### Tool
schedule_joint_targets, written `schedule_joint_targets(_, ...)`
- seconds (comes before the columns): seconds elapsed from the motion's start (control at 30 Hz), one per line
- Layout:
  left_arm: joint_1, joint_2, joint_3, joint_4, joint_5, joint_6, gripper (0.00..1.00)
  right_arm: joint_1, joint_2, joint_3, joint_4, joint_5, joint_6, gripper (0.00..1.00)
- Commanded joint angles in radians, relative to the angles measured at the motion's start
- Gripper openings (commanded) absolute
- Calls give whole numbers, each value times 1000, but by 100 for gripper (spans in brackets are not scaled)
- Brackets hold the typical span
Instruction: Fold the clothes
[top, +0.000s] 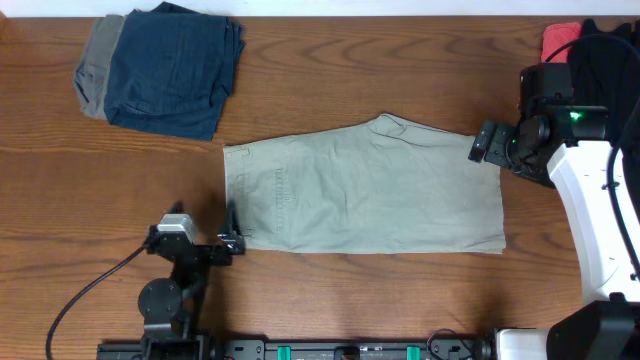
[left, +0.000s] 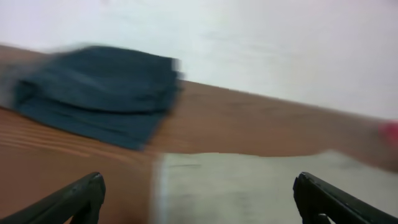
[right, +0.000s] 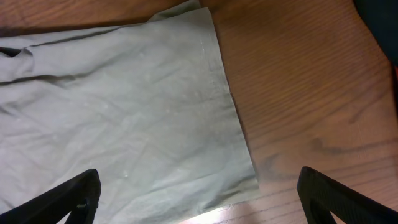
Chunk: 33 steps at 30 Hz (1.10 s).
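Observation:
Next, my left gripper closes at the middle of the waistband (top: 238, 187) on the khaki-beige shorts, between its near and far corners.
Khaki-beige shorts (top: 365, 190) lie flat in the middle of the table, folded lengthwise, waistband at the left. A folded navy piece (top: 172, 68) lies on a grey piece (top: 95, 62) at the back left. My left gripper (top: 232, 232) is open at the shorts' near-left waistband corner; its wrist view is blurred and shows the shorts' edge (left: 249, 186) between the fingers (left: 199, 199) and the navy pile (left: 99, 87) beyond. My right gripper (top: 482, 146) is open high above the shorts' right end; its view shows the hem (right: 137, 124) under open fingers (right: 199, 196).
A red piece (top: 560, 38) and a black piece (top: 605, 60) lie at the back right corner beside the right arm. The left arm's cable (top: 95, 285) trails over the near-left table. Bare wood (top: 380, 80) lies behind the shorts.

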<state>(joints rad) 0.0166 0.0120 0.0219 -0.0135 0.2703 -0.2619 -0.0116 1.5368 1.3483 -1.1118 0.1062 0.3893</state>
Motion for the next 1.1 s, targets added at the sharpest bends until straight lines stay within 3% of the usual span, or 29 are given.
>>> schedule_joint_targets(0.0,-4,22,-17,-31,336,-277,98,-2,-7,-3,-3,1,-9,99)
schedule_joint_targets(0.23,-4,69,-4,61,580,-278,98,-2,-7,-3,-3,1,-9,99)
schedule_joint_targets(0.43,-4,131,165,69,500,-189,98,-2,-7,-3,-3,1,-9,99)
schedule_joint_targets(0.57,-4,284,392,-156,352,-91,98,-2,-7,-3,-3,1,-9,99)
schedule_joint_targets(0.73,-4,562,700,-453,327,132,98,-2,-7,-3,-3,1,-9,99)
schedule_joint_targets(0.93,-4,919,1119,-917,21,166,98,-2,-7,-3,-3,1,-9,99)
schedule_joint_targets(1.07,-4,1079,1239,-1013,1,165,98,-2,-7,-3,-3,1,-9,99)
